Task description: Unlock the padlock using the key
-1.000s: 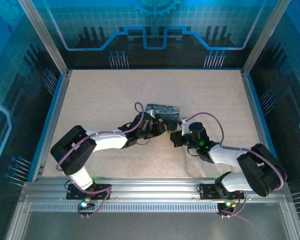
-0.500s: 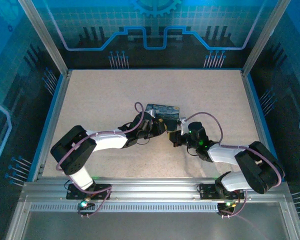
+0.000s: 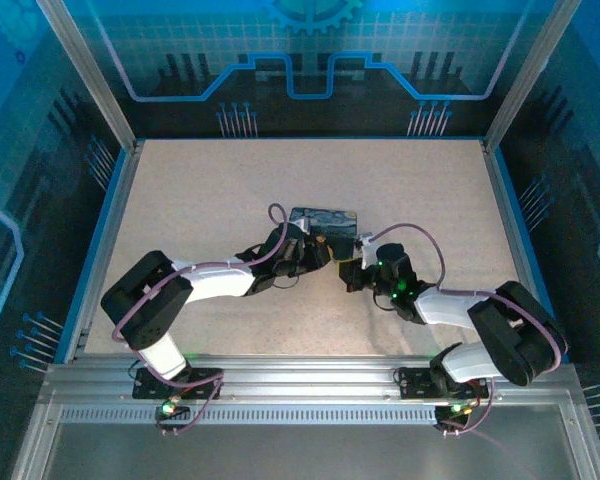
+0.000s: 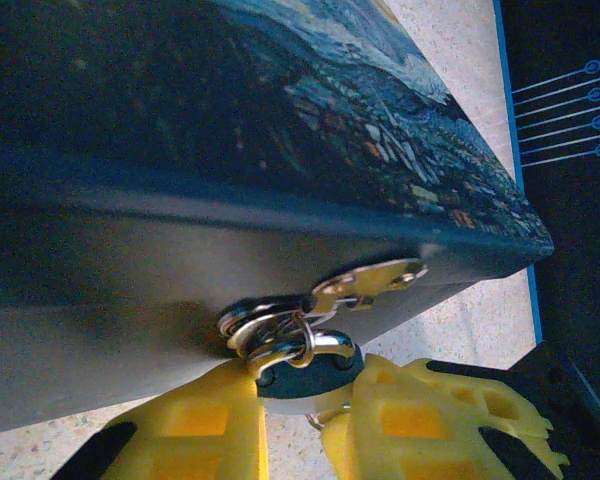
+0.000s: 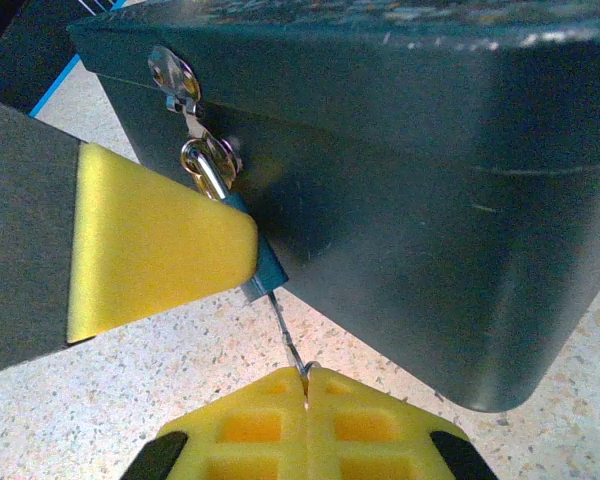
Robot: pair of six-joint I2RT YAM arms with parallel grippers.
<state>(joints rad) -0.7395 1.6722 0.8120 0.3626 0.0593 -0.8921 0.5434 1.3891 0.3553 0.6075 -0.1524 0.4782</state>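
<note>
Next, my left gripper opens, backs off and pinches the padlock's broad sides (image 4: pixel 298 403) before my right gripper turns the key, as it is holding the padlock's narrow sides.
The padlock (image 4: pixel 302 378), a tiny dark blue body with a silvery shackle, hangs from the hasp (image 4: pixel 365 283) on the front of the starry-night painted tin (image 4: pixel 280 110). My left gripper (image 4: pixel 298 425) is shut on the padlock body, one yellow finger on each side. In the right wrist view the padlock (image 5: pixel 263 268) pokes out beside the left gripper's yellow finger (image 5: pixel 150 240). The key (image 5: pixel 286 326), a thin dark sliver, runs from the padlock's underside down into my right gripper (image 5: pixel 306 378), which is shut on its end. In the top view both grippers, left (image 3: pixel 323 256) and right (image 3: pixel 348 272), meet at the tin's near side.
The tin (image 3: pixel 325 220) sits on the speckled table (image 3: pixel 230 190) near its middle. The tin's dark side wall (image 5: pixel 430 180) stands close behind and to the left of my right gripper. Blue-lit enclosure walls and metal posts ring the table.
The right arm has shifted slightly left near its elbow. Both grippers stay shut at the padlock by the tin.
</note>
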